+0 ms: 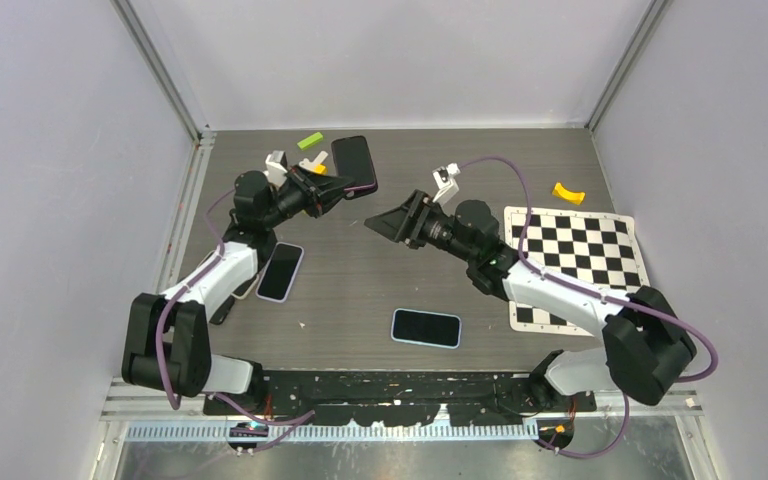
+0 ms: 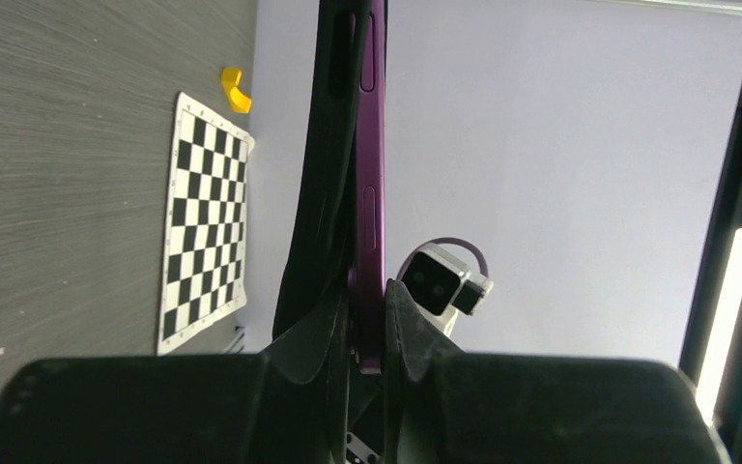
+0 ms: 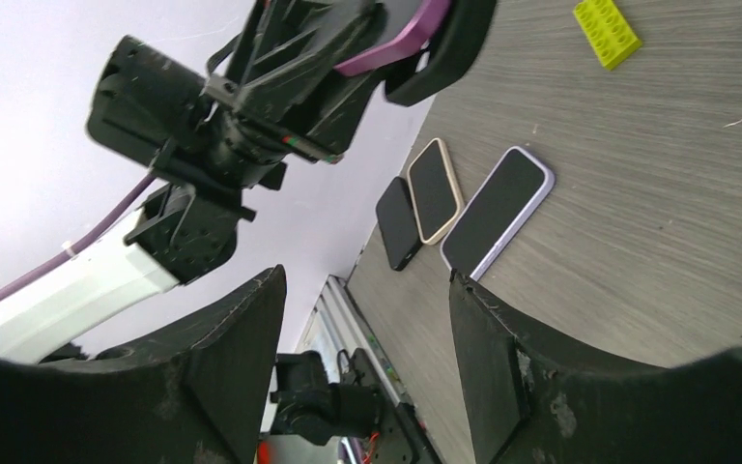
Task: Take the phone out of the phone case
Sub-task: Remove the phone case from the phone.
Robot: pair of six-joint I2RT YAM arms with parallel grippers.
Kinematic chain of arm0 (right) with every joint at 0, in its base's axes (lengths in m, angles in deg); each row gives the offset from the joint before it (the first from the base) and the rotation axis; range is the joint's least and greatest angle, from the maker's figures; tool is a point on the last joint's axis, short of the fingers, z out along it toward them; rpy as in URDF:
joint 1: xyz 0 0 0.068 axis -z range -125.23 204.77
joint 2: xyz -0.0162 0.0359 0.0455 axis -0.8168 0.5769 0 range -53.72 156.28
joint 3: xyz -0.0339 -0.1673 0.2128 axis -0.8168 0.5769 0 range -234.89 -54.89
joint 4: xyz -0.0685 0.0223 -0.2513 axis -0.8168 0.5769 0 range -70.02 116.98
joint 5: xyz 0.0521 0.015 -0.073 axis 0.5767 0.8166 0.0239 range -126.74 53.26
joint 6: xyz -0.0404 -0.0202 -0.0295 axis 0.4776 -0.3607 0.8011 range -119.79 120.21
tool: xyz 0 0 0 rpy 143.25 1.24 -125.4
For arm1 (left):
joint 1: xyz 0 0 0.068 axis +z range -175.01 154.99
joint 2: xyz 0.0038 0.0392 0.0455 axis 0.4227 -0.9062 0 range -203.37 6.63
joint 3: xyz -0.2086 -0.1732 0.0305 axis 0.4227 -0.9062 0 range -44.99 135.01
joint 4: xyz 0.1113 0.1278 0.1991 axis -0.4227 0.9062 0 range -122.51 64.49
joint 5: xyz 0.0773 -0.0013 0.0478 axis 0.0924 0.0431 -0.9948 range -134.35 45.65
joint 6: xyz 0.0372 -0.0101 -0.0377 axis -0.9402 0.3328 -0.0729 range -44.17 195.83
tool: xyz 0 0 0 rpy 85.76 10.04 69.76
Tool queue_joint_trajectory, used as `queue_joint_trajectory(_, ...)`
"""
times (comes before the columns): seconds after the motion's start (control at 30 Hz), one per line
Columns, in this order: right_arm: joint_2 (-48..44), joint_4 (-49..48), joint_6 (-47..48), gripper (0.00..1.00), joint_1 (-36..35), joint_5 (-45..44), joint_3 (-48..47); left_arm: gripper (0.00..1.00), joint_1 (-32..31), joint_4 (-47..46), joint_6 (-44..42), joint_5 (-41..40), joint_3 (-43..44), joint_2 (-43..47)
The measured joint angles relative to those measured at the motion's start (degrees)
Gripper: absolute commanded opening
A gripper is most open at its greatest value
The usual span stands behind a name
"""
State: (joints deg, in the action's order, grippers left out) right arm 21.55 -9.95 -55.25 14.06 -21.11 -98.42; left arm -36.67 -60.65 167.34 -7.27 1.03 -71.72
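Note:
The robot's left gripper will let go of the dark phone on the bare back table [image 1: 441, 185] between the green brick and the checkerboard. The phone is now held up above the table.
In the top view my left gripper [image 1: 328, 186] holds a dark phone [image 1: 354, 163] up above the back of the table. The left wrist view shows my left gripper [image 2: 367, 290] shut on the phone's purple edge [image 2: 368, 184], with the black phone case [image 2: 321, 174] lying along its left side. Seen from the right wrist, the case [image 3: 449, 43] stands a little away from the purple phone [image 3: 396, 43] at one end. My right gripper [image 1: 385, 224] hangs open to the right of the phone, not touching it, and its fingers [image 3: 502, 367] have nothing between them.
A lilac-cased phone [image 1: 280, 271] lies by the left arm and a blue-edged one [image 1: 426, 327] at the front middle. A beige-cased phone [image 3: 435, 188] and a black one [image 3: 398, 222] lie beside the lilac. There are a checkerboard [image 1: 575, 262], a yellow piece [image 1: 567, 193] and a green brick [image 1: 310, 141].

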Motion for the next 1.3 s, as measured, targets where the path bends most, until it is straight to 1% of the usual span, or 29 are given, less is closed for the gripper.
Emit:
queue_joint_trajectory(0.27, 5.6, -1.3, 0.7, 0.69, 0.0, -2.3, -2.5, 0.0, -0.1, -0.8, 4.0, -0.5, -1.6, 1.0)
queue_joint_trajectory(0.5, 8.7, -3.0, -0.4, 0.58, 0.0, -4.3, -6.5, 0.0, -0.1, -0.7, 5.9, -0.6, -1.8, 2.1)
queue_joint_trajectory(0.7, 11.3, -3.5, -2.1, 0.53, 0.0, -6.1, -8.5, 0.0, -0.1, -0.7, 7.1, -0.6, -1.8, 3.1)
queue_joint_trajectory(0.8, 13.1, -4.6, -3.6, 0.52, 0.0, -6.8, -9.0, 0.0, -0.1, -0.7, 7.3, -0.6, -1.8, 3.2)
queue_joint_trajectory(0.83, 13.5, -5.0, -4.0, 0.52, 0.0, -6.8, -9.0, 0.0, -0.1, -0.7, 7.3, -0.7, -1.8, 3.3)
queue_joint_trajectory(0.93, 14.6, -6.4, -5.5, 0.59, 0.0, -7.2, -9.1, 0.0, 0.0, -0.7, 7.4, -1.0, -2.0, 3.3)
queue_joint_trajectory(1.0, 14.8, -6.5, -6.2, 0.62, 0.0, -7.4, -9.2, 0.0, 0.0, -0.8, 7.6, -1.3, -2.3, 3.5)
queue_joint_trajectory(1.13, 14.9, -7.0, -7.1, 0.64, 0.0, -7.6, -9.2, 0.0, 0.1, -0.9, 8.2, -1.7, -2.6, 4.3)
queue_joint_trajectory(1.3, 14.9, -8.5, -8.1, 0.62, 0.0, -7.6, -8.9, 0.0, 0.1, -1.8, 8.8, -2.0, -2.8, 4.7)
